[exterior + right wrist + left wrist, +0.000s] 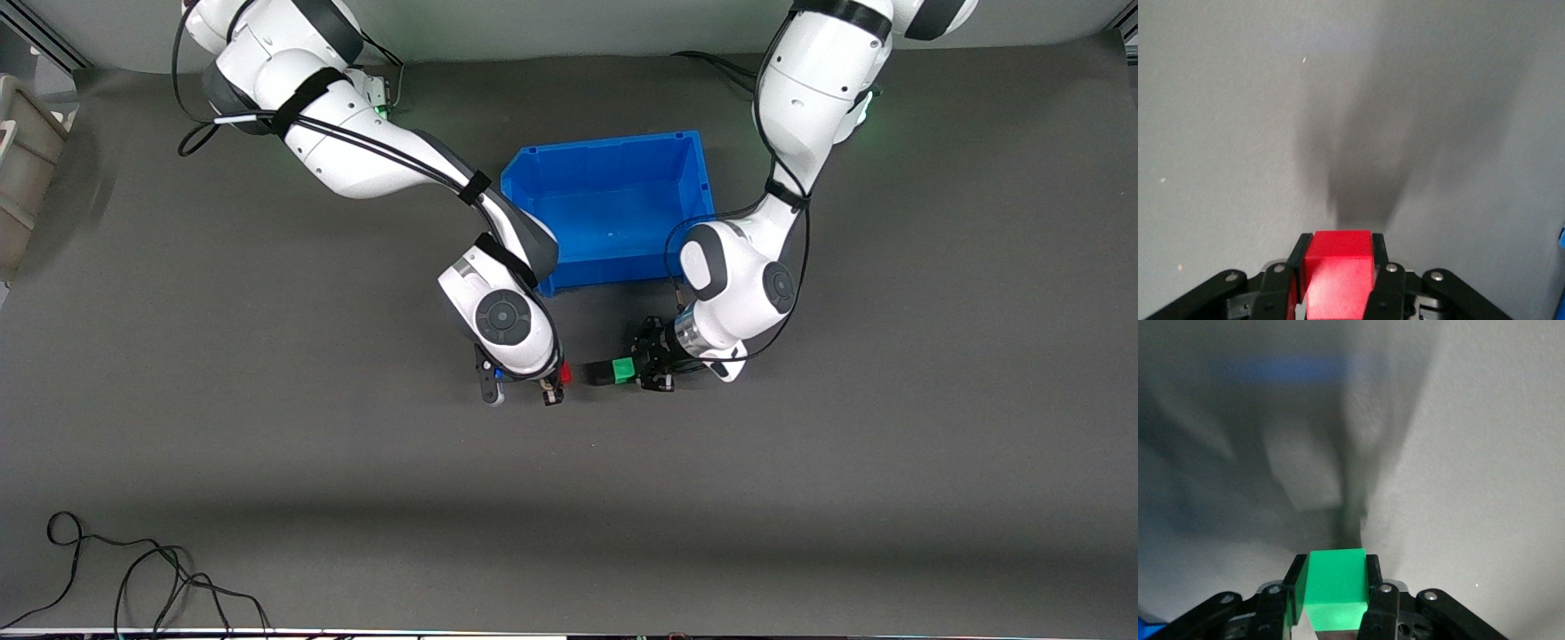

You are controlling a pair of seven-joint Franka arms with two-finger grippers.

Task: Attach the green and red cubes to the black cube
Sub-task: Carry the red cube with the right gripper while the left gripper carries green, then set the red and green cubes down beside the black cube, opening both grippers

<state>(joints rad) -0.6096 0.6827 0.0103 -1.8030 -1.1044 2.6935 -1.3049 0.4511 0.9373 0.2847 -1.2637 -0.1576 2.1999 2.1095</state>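
Observation:
My right gripper needs to let go of the red cube on the grey mat [566, 384] beside the black cube, farther from my base than the blue bin.
My left gripper [637, 371] is shut on the bright green cube [625, 371], which fills the space between the black fingers [1379, 587] in the left wrist view [1335, 583]. The black cube [598, 372] sits against the green cube's free face, just above the grey mat. My right gripper [558, 377] is shut on the red cube [565, 373], seen clamped in the right wrist view [1338, 270]. A narrow gap separates the red cube from the black cube. Both hands hang low over the mat, nearer the front camera than the blue bin.
The blue bin [613, 149] stands open between the two arms, close to their forearms. A beige crate [22, 160] sits at the right arm's end of the table. A loose black cable [133, 569] lies by the table's near edge.

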